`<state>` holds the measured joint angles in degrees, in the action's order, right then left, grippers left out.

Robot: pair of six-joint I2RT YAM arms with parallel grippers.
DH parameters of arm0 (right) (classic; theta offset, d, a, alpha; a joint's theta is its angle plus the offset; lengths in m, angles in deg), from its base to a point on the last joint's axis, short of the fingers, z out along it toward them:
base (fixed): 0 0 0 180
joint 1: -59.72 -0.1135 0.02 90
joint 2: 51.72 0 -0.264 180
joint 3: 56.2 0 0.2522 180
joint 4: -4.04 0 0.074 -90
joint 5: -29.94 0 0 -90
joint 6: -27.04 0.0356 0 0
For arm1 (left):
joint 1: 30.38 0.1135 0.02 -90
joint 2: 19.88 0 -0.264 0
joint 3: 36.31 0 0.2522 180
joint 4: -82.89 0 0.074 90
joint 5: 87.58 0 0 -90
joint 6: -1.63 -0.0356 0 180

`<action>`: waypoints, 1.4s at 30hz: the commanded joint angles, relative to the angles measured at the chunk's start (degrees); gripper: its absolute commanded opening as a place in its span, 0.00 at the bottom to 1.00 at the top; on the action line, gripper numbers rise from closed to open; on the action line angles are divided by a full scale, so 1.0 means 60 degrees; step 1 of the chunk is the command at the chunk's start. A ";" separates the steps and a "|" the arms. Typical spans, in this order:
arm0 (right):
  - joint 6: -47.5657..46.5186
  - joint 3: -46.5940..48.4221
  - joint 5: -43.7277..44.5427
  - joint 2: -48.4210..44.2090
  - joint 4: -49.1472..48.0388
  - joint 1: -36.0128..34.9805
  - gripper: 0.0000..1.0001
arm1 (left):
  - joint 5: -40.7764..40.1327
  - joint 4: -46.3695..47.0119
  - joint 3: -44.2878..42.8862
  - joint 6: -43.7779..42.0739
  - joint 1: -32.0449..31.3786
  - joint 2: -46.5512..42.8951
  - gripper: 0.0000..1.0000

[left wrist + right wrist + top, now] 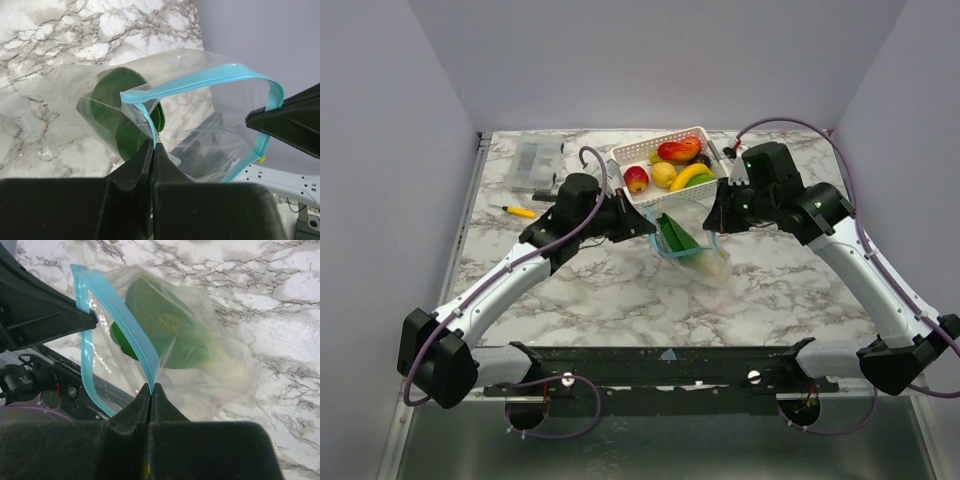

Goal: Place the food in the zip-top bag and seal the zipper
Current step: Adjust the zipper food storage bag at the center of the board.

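Observation:
The zipper is pinched by my left gripper close to the folded corner of the bag's opening, so that gripper should open and take the opening's near edge (672,254) farther from that corner.
The clear zip-top bag (695,255) hangs between both grippers over the middle of the table, its mouth held open. A green-white leek (678,236) lies inside it, also seen as the leek (116,122) and the leek (167,327). My left gripper (152,146) is shut on the blue-green zipper (200,80) at one end of the mouth. My right gripper (151,386) is shut on the zipper (132,335) at the other end. More food sits in the white basket (638,152): a red apple (636,179), a yellow banana (688,176) and a red-orange piece (678,151).
A small clear hard box (535,160) stands at the back left of the table. A yellow-handled tool (518,211) lies beside the left arm. The basket stands just behind the bag. A white part of the right arm shows past the bag in the left wrist view.

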<state>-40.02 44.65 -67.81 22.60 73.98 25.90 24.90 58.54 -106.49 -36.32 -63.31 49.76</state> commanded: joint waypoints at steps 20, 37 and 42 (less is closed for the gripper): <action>-0.1157 0.1185 0.0328 0.1620 -0.0164 -0.0072 0.55 | 0.0903 -0.0713 -0.0894 -0.1498 -0.0012 0.0550 0.00; 0.0258 0.0484 -0.0152 0.1305 -0.2043 -0.0072 0.01 | -0.0004 0.0170 0.1145 0.0846 -0.0375 -0.1150 0.60; 0.0229 0.0383 -0.0234 0.1250 -0.2182 -0.0067 0.01 | -0.0227 0.0371 0.0912 0.1137 -0.0723 -0.0899 0.60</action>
<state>-39.41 47.57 -67.53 31.81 64.08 25.90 25.97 56.71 -100.18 -33.30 -66.28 43.71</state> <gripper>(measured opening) 0.009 0.600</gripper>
